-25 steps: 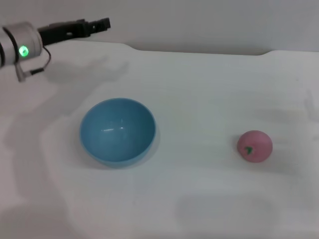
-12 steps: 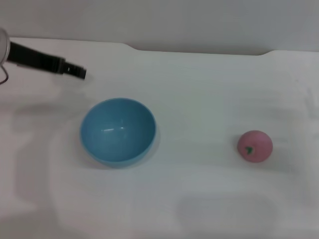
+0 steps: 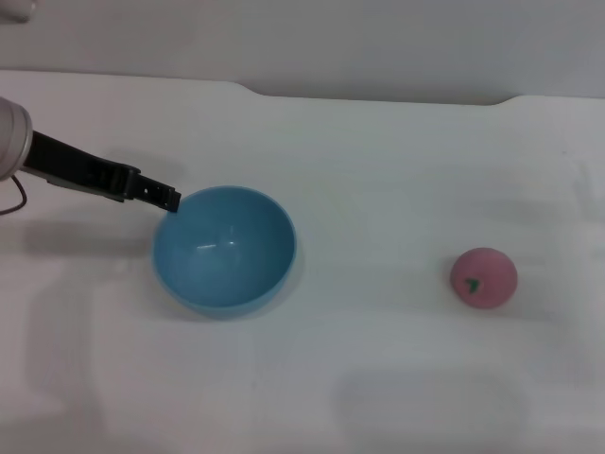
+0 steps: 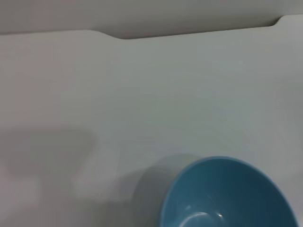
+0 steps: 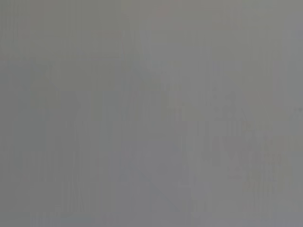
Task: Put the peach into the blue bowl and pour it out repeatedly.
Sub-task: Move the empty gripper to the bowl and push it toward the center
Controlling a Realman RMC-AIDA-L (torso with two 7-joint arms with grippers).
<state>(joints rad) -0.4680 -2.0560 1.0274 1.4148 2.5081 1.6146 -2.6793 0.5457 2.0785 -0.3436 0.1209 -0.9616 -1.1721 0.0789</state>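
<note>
The robot's left gripper will next take hold of the blue bowl's rim point(image 3: 171, 216) on the side farthest from the peach.
The light-blue bowl point(image 3: 225, 249) stands upright on the white table, left of centre, with nothing inside it. Part of the bowl point(image 4: 227, 194) also shows in the left wrist view. A pink-red peach point(image 3: 483, 277) with a small green mark lies on the table well to the right of the bowl. My left gripper point(image 3: 166, 197) reaches in from the left, its tip right at the bowl's upper-left rim; whether it touches the rim is unclear. The right gripper is out of view, and the right wrist view shows only plain grey.
The white table point(image 3: 378, 170) ends at a back edge with a step, against a grey wall point(image 3: 331, 43). My left arm's shadow falls on the table left of the bowl.
My left arm has swung down and forward from the far left back corner, bringing its gripper to the bowl's upper-left rim. Bowl and peach have not moved.
</note>
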